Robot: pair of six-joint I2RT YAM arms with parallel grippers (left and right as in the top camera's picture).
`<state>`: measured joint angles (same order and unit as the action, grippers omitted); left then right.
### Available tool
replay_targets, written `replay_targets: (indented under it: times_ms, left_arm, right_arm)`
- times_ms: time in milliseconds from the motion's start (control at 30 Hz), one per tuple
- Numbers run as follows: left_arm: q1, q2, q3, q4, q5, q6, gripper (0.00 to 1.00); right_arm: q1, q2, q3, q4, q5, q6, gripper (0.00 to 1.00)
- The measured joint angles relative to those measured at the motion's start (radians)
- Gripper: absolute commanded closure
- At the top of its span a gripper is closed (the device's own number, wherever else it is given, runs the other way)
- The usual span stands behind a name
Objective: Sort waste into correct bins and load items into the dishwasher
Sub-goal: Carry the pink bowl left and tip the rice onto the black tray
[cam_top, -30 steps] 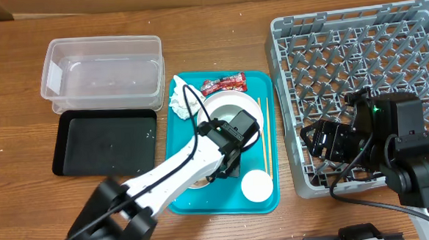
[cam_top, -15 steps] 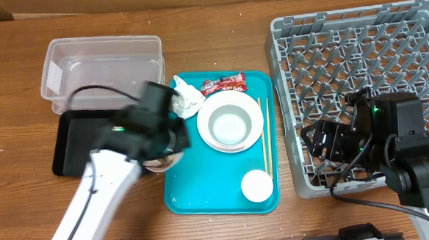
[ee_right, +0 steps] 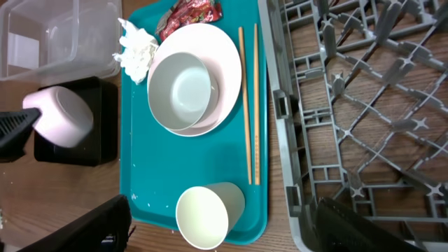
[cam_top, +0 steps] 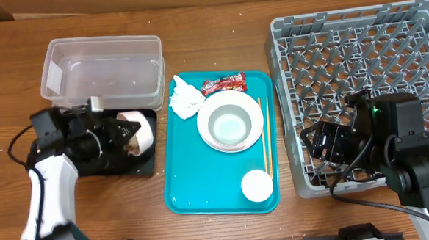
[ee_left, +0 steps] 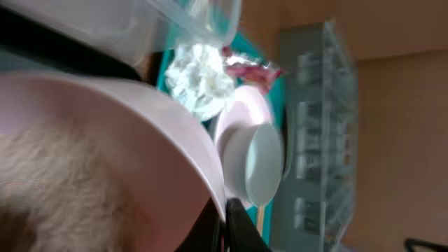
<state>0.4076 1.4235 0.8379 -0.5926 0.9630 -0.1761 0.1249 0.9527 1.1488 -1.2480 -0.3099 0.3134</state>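
Observation:
Next, my left gripper lets go of the pale pink bowl on the teal tray [cam_top: 194, 161], between the black tray and white cup.
My left gripper [cam_top: 124, 132] is shut on the rim of a pale pink bowl [cam_top: 140, 131] and holds it tipped on its side over the black tray [cam_top: 91, 159]. The left wrist view shows the jaws [ee_left: 224, 218] pinching the rim, with brown food scraps [ee_left: 56, 189] inside the bowl. On the teal tray [cam_top: 203, 179] lie a white napkin [cam_top: 185, 101], a red wrapper [cam_top: 224, 83], a white bowl on a pink plate [cam_top: 231, 123], chopsticks [cam_top: 263, 132] and a white cup [cam_top: 256, 185]. My right gripper [cam_top: 324, 142] is open and empty at the grey dish rack's [cam_top: 366, 60] left edge.
The clear tub [cam_top: 101, 67] stands behind the black tray, touching it. In the right wrist view the cup [ee_right: 210, 213] stands upright near the teal tray's front edge, below my open fingers [ee_right: 224, 234]. Rice grains dot the tray [ee_right: 140, 189].
My left arm has carried the pink bowl off the teal tray leftward to the black tray and tipped it on its side. The right arm has not moved.

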Motion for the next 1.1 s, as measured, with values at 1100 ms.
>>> replay_targets:
  times_ms: [1100]
  left_arm:
    - [0.296, 0.262, -0.098, 0.217, 0.57, 0.323, 0.96]
  right_arm:
    - [0.0, 0.0, 0.0, -0.001, 0.0, 0.0, 0.07]
